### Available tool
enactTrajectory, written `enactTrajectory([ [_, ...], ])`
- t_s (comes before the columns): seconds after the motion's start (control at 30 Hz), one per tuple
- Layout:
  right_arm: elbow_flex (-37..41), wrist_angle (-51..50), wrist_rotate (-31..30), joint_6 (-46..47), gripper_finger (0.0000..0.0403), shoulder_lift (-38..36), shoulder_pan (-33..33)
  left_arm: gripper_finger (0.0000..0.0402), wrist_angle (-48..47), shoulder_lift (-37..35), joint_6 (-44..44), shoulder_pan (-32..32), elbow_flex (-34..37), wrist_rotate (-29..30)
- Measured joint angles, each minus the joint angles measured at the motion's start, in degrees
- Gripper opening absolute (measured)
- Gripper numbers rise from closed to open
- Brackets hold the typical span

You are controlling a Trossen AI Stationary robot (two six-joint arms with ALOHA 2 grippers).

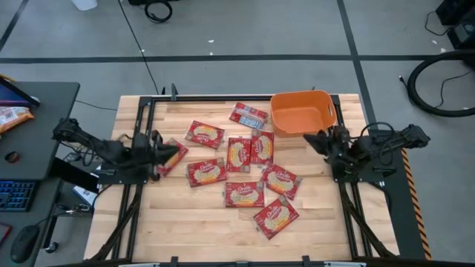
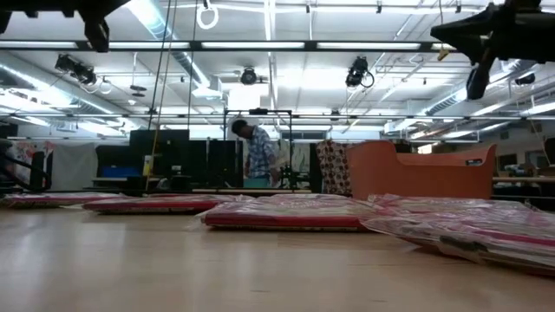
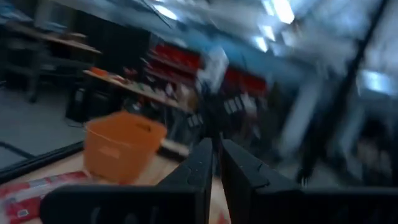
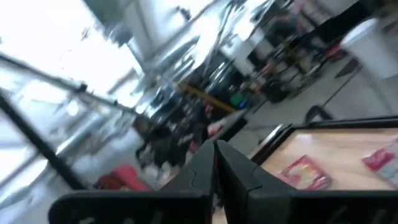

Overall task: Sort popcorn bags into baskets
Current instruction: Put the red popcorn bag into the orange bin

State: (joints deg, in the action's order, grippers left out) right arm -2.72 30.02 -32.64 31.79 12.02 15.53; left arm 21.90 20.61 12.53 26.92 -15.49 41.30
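Next, my right gripper will go to the long edge [image 1: 288, 173], on the orange bin's side, of the popcorn bag lying closest to it and close there.
Several red popcorn bags with cream centres lie flat on the middle of the wooden table [image 1: 239, 153]; one near the far edge [image 1: 249, 114] shows a bluish-grey face. Another bag [image 1: 172, 156] lies at the left, partly under my left arm. The orange tub [image 1: 301, 111] stands at the far right, also visible in the low view [image 2: 416, 169] and the left wrist view [image 3: 121, 149]. My left gripper [image 3: 217, 163] is slightly open and held above the table's left side. My right gripper [image 4: 216, 158] is closed, raised at the right side near the tub.
A dark desk with a keyboard and mouse [image 1: 22, 194] stands left of the table. Black frame rails [image 1: 141, 133] run along the table's sides. A person [image 2: 256, 152] stands far off in the room behind. Bare wood [image 1: 185, 222] lies along the near edge.
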Motion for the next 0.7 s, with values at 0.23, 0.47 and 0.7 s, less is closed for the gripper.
enactTrajectory([
  [0.23,-6.9,-10.2,3.7,4.4,0.0023,9.0,-4.4,0.0036,8.3,0.0,8.6,-1.9,0.0,13.6],
  [0.47,-13.5,-10.0,9.8,8.1,0.0023,19.7,-9.2,0.0036,8.3,0.0,19.0,-3.1,0.0,15.0],
  [0.7,-16.2,3.7,13.2,10.1,0.0023,25.7,-11.2,0.0036,8.0,0.0,21.2,-3.2,0.0,15.0],
])
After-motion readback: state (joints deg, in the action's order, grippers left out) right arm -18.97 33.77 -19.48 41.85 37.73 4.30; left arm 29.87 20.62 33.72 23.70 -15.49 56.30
